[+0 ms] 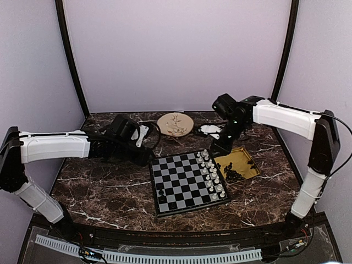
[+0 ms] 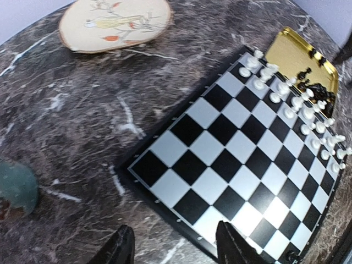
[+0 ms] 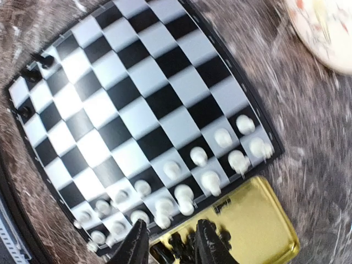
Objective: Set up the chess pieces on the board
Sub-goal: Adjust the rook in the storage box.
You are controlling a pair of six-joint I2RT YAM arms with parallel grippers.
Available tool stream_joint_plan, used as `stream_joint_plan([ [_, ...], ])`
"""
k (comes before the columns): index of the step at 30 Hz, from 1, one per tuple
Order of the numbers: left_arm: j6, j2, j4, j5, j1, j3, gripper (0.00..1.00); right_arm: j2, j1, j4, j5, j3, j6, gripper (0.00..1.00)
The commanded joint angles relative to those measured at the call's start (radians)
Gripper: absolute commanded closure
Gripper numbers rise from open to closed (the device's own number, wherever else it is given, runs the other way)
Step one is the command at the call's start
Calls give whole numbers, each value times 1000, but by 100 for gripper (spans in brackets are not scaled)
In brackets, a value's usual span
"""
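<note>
My right gripper will next close its fingers on the black chess piece at the heap's far edge (image 1: pixel 230 165) (image 3: pixel 225 236), toward the middle of the yellow tray.
The board (image 1: pixel 184 180) lies mid-table. Two rows of white pieces stand along its right side. Two black chess pieces (image 1: pixel 160 192) stand on its left edge, also in the right wrist view (image 3: pixel 44 59). Several more black pieces (image 1: pixel 235 172) lie heaped in a yellow tray (image 1: pixel 248 159) to the right of the board. My right gripper (image 1: pixel 219 149) is open above the tray's near-board end, its fingertips (image 3: pixel 135 245) well clear of the heap (image 3: pixel 181 248), gripping nothing. My left gripper (image 1: pixel 146 156) is open and empty at the board's far left corner (image 2: pixel 137 165).
A round wooden disc with a bird picture (image 1: pixel 175 124) lies behind the board. The tray also shows in the left wrist view (image 2: pixel 291 49). A blurred green shape (image 2: pixel 16 187) is at that view's left edge.
</note>
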Motion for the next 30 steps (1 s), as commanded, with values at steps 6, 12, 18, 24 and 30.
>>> stream_joint_plan([
  [6, 58, 183, 56, 257, -77, 171, 48, -178, -319, 185, 35, -360, 54, 73],
  [12, 68, 261, 57, 328, -94, 258, 53, -167, -346, 235, 71, -446, 61, 68],
  [18, 48, 274, 52, 364, -95, 270, 54, -86, -346, 244, 63, -378, 61, 68],
  [24, 31, 253, 62, 353, -96, 228, 54, -8, -345, 237, 31, -323, 55, 69],
  [30, 33, 246, 63, 331, -96, 208, 54, 41, -345, 216, -3, -293, 55, 70],
])
